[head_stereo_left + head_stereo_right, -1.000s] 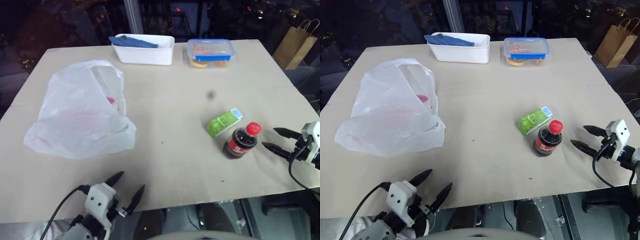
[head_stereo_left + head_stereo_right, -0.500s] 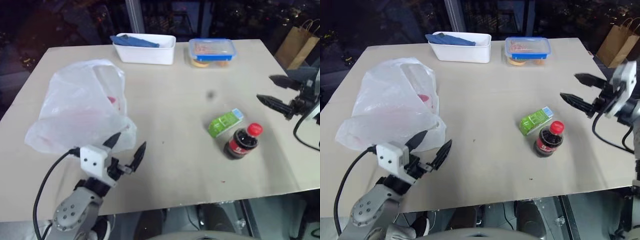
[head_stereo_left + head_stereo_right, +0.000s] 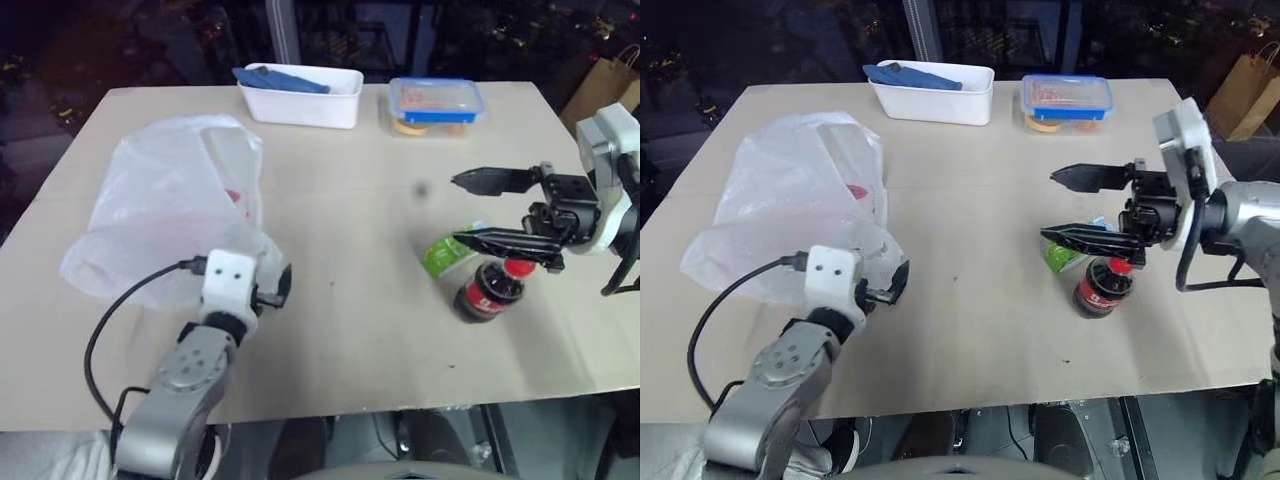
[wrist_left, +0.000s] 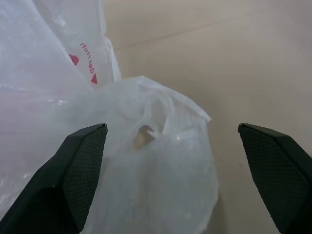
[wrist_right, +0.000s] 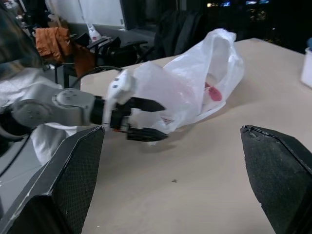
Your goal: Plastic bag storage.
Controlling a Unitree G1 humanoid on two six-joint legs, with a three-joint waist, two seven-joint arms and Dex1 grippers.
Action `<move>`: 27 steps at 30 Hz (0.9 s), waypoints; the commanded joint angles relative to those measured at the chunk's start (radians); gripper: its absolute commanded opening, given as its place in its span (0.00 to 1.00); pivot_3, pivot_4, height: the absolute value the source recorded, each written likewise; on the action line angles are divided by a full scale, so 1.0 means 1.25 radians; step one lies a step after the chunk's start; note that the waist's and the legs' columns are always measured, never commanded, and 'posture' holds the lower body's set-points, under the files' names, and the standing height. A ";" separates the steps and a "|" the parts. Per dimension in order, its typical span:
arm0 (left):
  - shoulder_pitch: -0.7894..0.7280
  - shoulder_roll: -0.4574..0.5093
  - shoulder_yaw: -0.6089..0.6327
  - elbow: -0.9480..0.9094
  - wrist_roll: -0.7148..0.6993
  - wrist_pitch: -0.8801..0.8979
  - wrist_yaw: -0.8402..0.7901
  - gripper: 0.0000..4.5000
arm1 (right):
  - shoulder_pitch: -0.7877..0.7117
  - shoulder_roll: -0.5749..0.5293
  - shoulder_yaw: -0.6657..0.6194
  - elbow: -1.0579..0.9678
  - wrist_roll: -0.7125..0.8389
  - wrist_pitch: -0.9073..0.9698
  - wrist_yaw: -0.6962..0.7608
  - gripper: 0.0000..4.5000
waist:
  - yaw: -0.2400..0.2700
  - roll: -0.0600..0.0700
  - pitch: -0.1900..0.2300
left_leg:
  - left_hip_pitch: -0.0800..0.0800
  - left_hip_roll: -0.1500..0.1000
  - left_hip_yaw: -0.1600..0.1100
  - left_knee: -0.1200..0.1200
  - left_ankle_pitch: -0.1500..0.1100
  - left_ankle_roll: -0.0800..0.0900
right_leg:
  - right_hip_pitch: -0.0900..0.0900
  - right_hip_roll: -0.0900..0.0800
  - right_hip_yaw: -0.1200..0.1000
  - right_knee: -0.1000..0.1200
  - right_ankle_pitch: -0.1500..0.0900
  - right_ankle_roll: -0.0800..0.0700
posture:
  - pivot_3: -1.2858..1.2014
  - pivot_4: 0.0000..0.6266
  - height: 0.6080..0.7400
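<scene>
My right gripper is to head for the cola bottle next, where it will close on the bottle's upper body (image 3: 502, 281), just below its red cap.
The plastic bag (image 3: 170, 215), white, translucent and crinkled with red print, lies on the table's left half. My left gripper (image 3: 883, 287) is open, level and pointing forward. Its fingertips sit at the bag's near right edge, and in the left wrist view the bag (image 4: 146, 170) bulges between the two fingers (image 4: 83, 161). My right gripper (image 3: 456, 208) is open and points left, hovering above a green carton (image 3: 438, 256) and a cola bottle (image 3: 488, 291). The right wrist view looks across the table at the bag (image 5: 195, 87) and the left gripper (image 5: 165, 121).
A white tub (image 3: 300, 100) holding a blue cloth and a blue-lidded food box (image 3: 435, 100) stand along the far edge of the table. A brown paper bag (image 3: 605, 85) stands on the floor beyond the far right corner. The table's front edge (image 3: 350, 405) runs close to me.
My left gripper rose and went forward to the bag's near edge. My right gripper swung up and to the left, from the table's right edge to above the carton and bottle.
</scene>
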 commanded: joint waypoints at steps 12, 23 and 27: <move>0.024 -0.003 0.040 0.006 0.104 0.030 0.014 0.20 | 0.024 -0.003 -0.019 -0.015 -0.025 -0.047 0.010 1.00 | 0.001 0.000 0.000 | -0.003 0.000 -0.002 0.000 0.000 0.000 | -0.001 0.000 -0.003 0.000 0.000 0.000 | 0.52 0.24 1.00; 0.042 -0.061 0.105 -0.015 0.069 -0.085 -0.037 0.01 | 0.026 0.014 -0.013 -0.013 -0.025 -0.054 0.011 1.00 | 0.001 0.000 0.000 | -0.004 -0.001 -0.004 0.000 0.000 0.000 | -0.001 -0.002 -0.005 -0.001 0.000 0.000 | 0.52 0.24 1.00; -0.044 -0.073 0.134 0.002 0.027 -0.114 -0.067 0.01 | 0.033 -0.012 -0.015 0.011 -0.068 -0.071 0.027 1.00 | 0.002 0.000 0.000 | -0.004 -0.001 -0.005 0.001 0.000 0.000 | -0.001 -0.002 -0.006 -0.001 0.000 0.000 | 0.52 0.24 1.00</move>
